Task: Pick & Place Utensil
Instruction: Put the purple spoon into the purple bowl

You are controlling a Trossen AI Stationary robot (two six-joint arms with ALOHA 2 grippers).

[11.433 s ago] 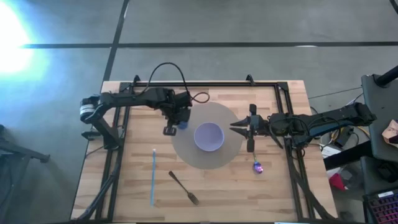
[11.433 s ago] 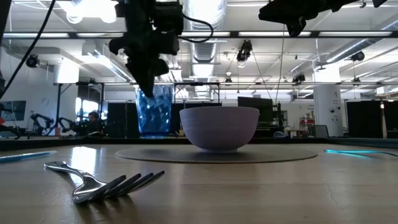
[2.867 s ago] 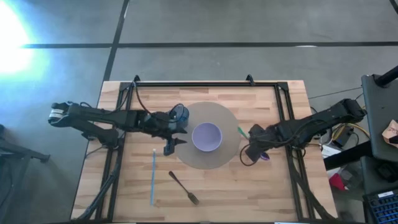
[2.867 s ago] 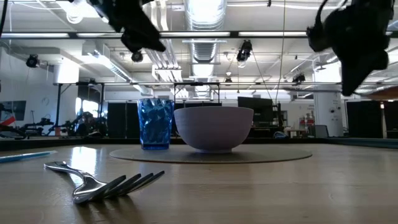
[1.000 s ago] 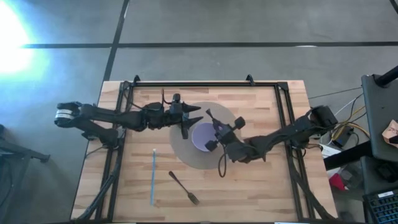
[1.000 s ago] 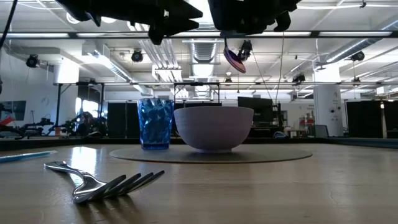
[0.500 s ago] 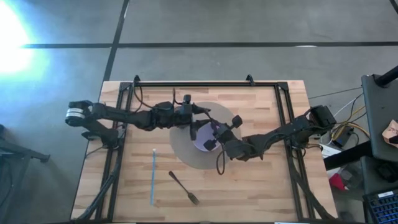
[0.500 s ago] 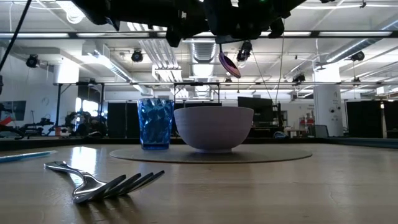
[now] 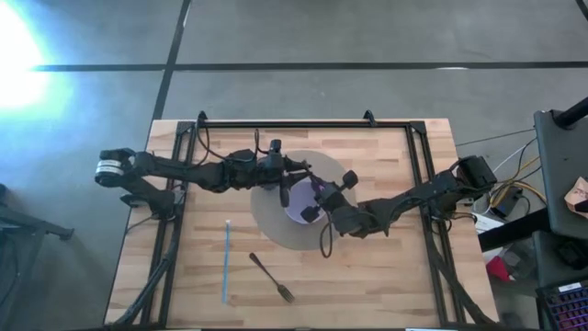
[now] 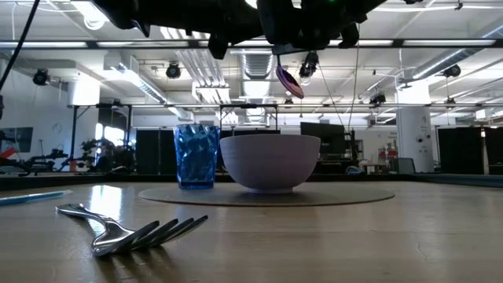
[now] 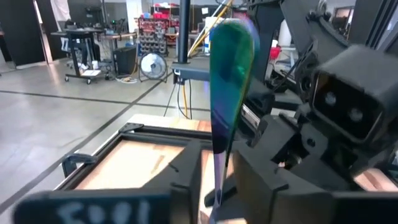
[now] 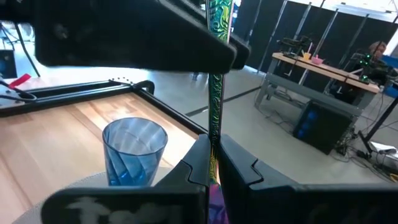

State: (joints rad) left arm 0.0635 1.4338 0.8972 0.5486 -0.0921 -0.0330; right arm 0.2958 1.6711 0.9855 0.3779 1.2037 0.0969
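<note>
My right gripper grips the spoon just above its purple bowl end, so it should open, back away and take the spoon handle's wide loose end (image 11: 232,59) from my left gripper.
An iridescent green-purple spoon (image 11: 229,62) hangs in the air over the lilac bowl (image 10: 273,161), handle up and its purple bowl end (image 10: 288,80) down. My right gripper (image 9: 317,195) reaches in from the table's right and is shut on the spoon. My left gripper (image 9: 292,180) reaches in from the left and is closing on the handle. The lilac bowl stands on a round grey mat (image 9: 276,225) and is mostly hidden under both arms in the high view. My left gripper has the spoon's handle (image 11: 217,182) between its two fingers, below the handle's wide free end. It comes level from the table's left, fingers lying across the handle. My right gripper pinches the handle's lower part (image 12: 214,152), just above the purple bowl end, level from the table's right. The spoon is lifted clear, roughly upright above the lilac bowl.
A blue ribbed cup (image 10: 195,156) stands on the mat left of the bowl. A metal fork (image 9: 272,278) and a blue straw (image 9: 226,260) lie on the wooden table near its front edge. A black frame (image 9: 303,122) runs along the far edge.
My left gripper has moved toward the table's right, up to the spoon, with its fingers open, and is now closing on the handle. My right gripper has brought the spoon over the bowl.
</note>
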